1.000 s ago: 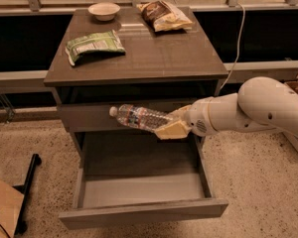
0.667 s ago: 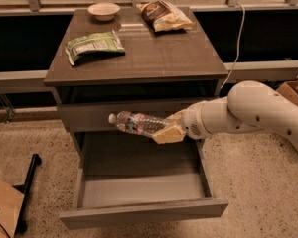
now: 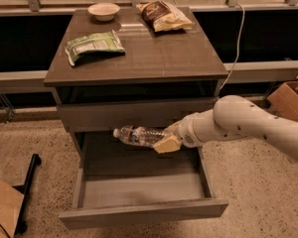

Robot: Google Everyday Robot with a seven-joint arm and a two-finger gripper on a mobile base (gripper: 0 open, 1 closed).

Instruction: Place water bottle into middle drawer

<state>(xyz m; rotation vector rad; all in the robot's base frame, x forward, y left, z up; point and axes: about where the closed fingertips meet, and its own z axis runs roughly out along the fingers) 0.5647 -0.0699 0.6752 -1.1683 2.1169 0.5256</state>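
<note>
I will let go of the water bottle, which hangs above the drawer's back part, on the centre of the open middle drawer's grey bottom [image 3: 138, 167].
The water bottle [image 3: 138, 135] is clear with a white cap pointing left and a dark label band. It lies horizontally in my gripper [image 3: 166, 140], which is shut on its base end. My white arm reaches in from the right. The bottle hangs above the back part of the open middle drawer [image 3: 141, 190], just below the closed upper drawer front. The drawer is pulled far out and its paler grey floor shows nothing inside.
On the cabinet top [image 3: 154, 58] lie a green snack bag [image 3: 93, 44], a brown snack bag [image 3: 164, 16] and a small white bowl [image 3: 104, 10]. A cardboard box [image 3: 294, 99] stands at the right, another at bottom left [image 3: 2, 209]. A white cable [image 3: 237, 38] hangs behind.
My gripper has lowered the bottle from in front of the upper drawer front down toward the open drawer. The camera has not moved.
</note>
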